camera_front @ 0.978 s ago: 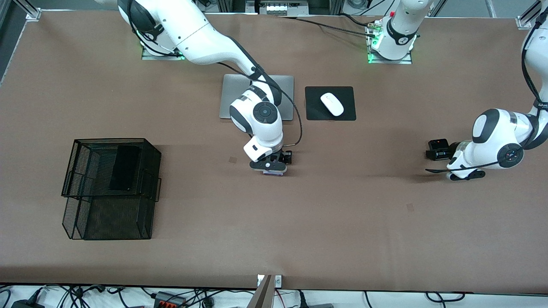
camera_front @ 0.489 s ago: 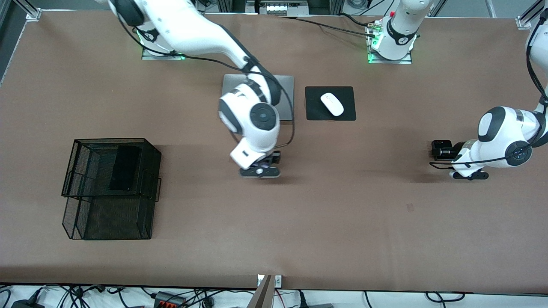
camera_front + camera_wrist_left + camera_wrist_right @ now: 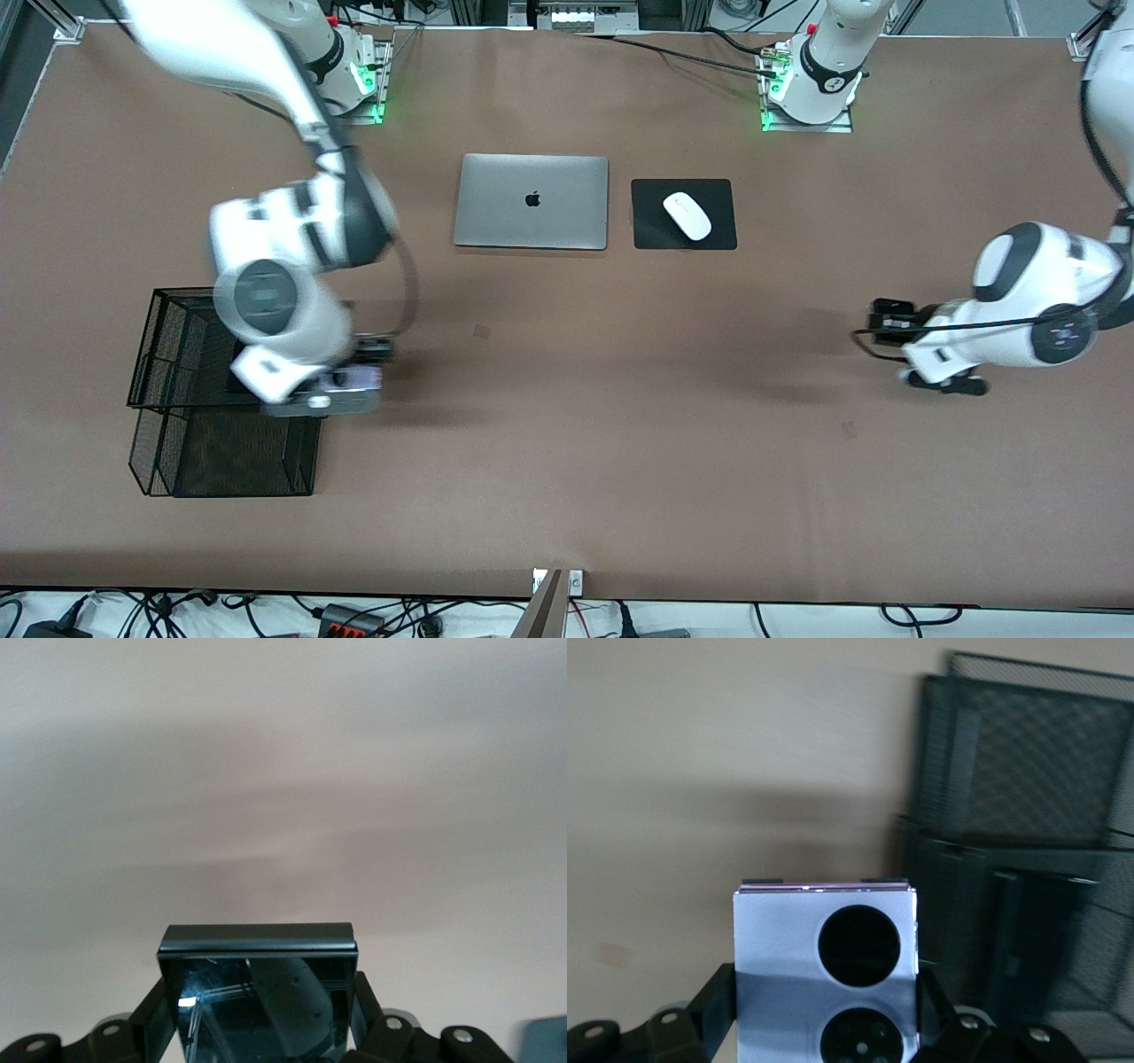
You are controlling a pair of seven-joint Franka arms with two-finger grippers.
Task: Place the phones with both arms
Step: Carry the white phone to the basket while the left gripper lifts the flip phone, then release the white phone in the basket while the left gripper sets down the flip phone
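Note:
Next, my left gripper releases the black flip phone on the bare tabletop [image 3: 564, 302] just below the silver laptop's corner nearest the mouse pad.
My right gripper [image 3: 341, 383] is shut on the small lavender-white phone [image 3: 352, 379] and holds it up beside the black mesh basket [image 3: 177, 443], at its edge toward the table's middle. In the right wrist view the phone [image 3: 824, 939] shows its two black circles between the fingers [image 3: 716, 1001], with the basket [image 3: 1028, 815] close by. My left gripper [image 3: 890, 321] is shut on the small black flip phone [image 3: 889, 310] well above the table at the left arm's end. In the left wrist view that phone [image 3: 257, 992] fills the jaws. The long slim black slab is hidden under the right arm.
A closed silver laptop [image 3: 532, 201] lies near the arms' bases. Beside it, toward the left arm's end, a white mouse [image 3: 687, 215] sits on a black pad [image 3: 651, 232]. Bare brown tabletop [image 3: 620, 425] lies between the two grippers.
My right arm has swung from the table's middle to the basket, carrying the lavender-white phone. My left gripper has shifted slightly toward the table's middle with the black flip phone.

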